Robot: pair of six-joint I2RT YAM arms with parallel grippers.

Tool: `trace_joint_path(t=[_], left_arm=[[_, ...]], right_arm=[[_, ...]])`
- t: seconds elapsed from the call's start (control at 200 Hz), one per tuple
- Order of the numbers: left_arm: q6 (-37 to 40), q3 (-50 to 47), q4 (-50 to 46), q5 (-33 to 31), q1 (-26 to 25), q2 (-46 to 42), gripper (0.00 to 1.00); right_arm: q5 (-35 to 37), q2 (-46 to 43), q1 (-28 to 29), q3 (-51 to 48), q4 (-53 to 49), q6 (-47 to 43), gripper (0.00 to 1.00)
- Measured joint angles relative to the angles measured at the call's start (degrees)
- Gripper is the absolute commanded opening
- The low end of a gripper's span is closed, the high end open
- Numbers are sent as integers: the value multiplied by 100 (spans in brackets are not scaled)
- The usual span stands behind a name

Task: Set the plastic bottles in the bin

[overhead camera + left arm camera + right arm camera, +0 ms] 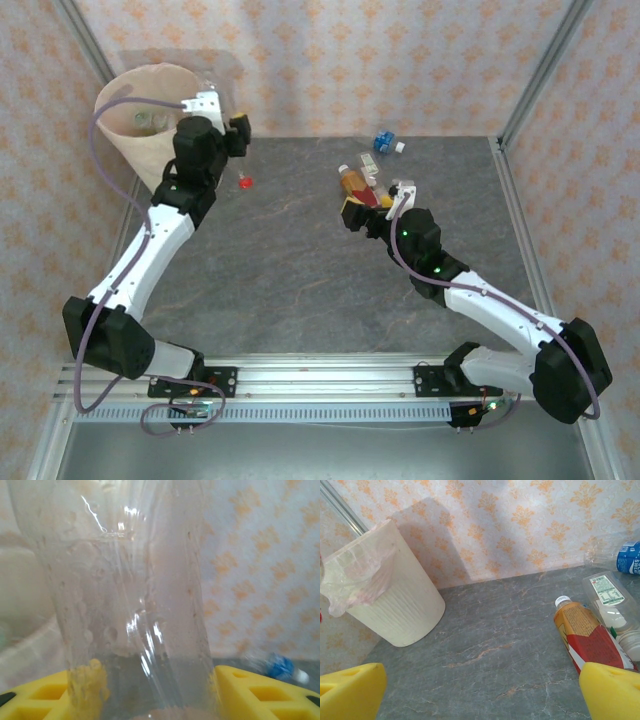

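Next, I release the clear plastic bottle from my left gripper inside the bin (178, 106), so that it ends up beside the bottle that is lying in there.
My left gripper (160, 692) is shut on a clear plastic bottle (135, 595), which stands upright between the yellow fingers (250, 692). From above, that gripper (215, 100) hangs at the right rim of the cream-pink bin (135, 140), with a bottle (150, 120) lying inside it. My right gripper (480, 695) is open over bare table. Just to its right lie an orange-and-red labelled bottle (587, 640) and a clear bottle with a green-white label (612, 602). A blue-labelled bottle (630, 557) lies farther back. In the top view the right gripper (362, 208) is beside that cluster (355, 185).
A small red cap (244, 183) is on the bottle in my left gripper. The blue-labelled bottle (383, 143) is near the back wall. Metal frame posts stand at the corners (525, 90). The bin (395, 600) has a loose clear liner over its rim.
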Motion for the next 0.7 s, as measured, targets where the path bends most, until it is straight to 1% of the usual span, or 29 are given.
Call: trace_joint_path(t=[0.11, 0.2, 0.38, 0.57, 0.701], left_arm=[[264, 455, 28, -225, 306, 15, 49], [396, 872, 96, -254, 616, 98, 49], [595, 1764, 184, -254, 1215, 610, 49], [800, 2404, 240, -321, 1521, 1360, 50], [1025, 2848, 286, -560, 1655, 1919, 50]], right_arm=[[39, 17, 0, 0, 0, 2, 99], [76, 59, 0, 0, 9, 4, 99], [87, 149, 0, 0, 66, 48, 99], [122, 157, 0, 0, 79, 63, 99], [160, 157, 0, 0, 79, 63, 99]])
